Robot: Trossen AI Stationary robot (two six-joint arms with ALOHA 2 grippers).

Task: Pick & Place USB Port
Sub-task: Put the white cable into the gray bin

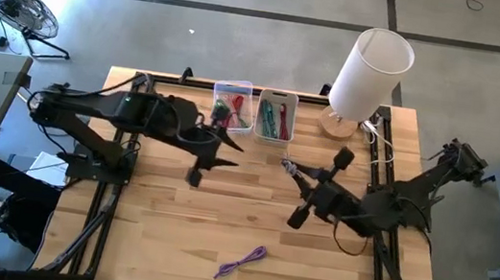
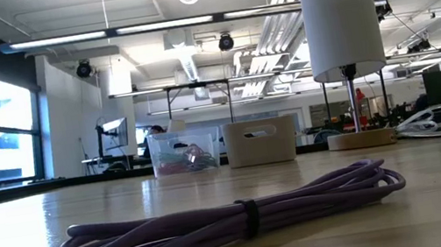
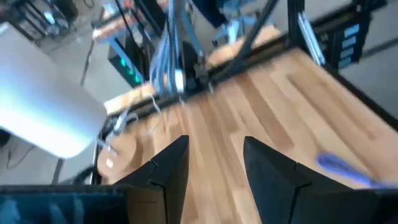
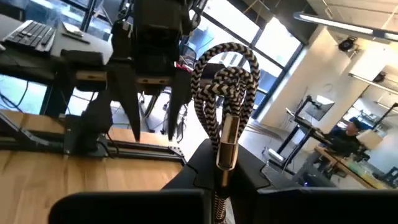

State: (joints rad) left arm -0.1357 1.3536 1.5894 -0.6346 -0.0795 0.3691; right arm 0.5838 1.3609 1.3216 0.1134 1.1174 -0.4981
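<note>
Next, I let go of the braided USB cable with my right gripper inside the white bin point(image 1: 274, 119), over the coloured cables there. The braided cable is now above the table's middle.
My right gripper point(image 1: 299, 173) hovers above the middle of the table, shut on a coiled black-and-white braided USB cable point(image 4: 224, 74). The cable's coil also shows at the fingertips in the high view point(image 1: 287, 167). Facing it from the left, my left gripper point(image 1: 233, 155) is open with nothing between its fingers point(image 3: 214, 140). A short gap lies between it and the cable. In the right wrist view its two fingers point(image 4: 152, 99) hang spread just beyond the coil. A purple coiled cable point(image 1: 241, 262) lies flat on the wood near the front edge. My right gripper pinches the braided cable between its two fingers at the metal plug and the strands beside it point(image 4: 225, 146). The fingers lie about level and point toward the table's left. The coil's loops point(image 4: 227, 59) stand out past the fingertips, and the cable is lifted clear of the table.
Two small bins, one clear point(image 1: 232, 106) and one white point(image 1: 276, 114), hold coloured cables at the far edge. A white lamp point(image 1: 365, 73) stands on a wooden base at the far right. The black frame rails point(image 1: 379, 263) run along the table's sides.
</note>
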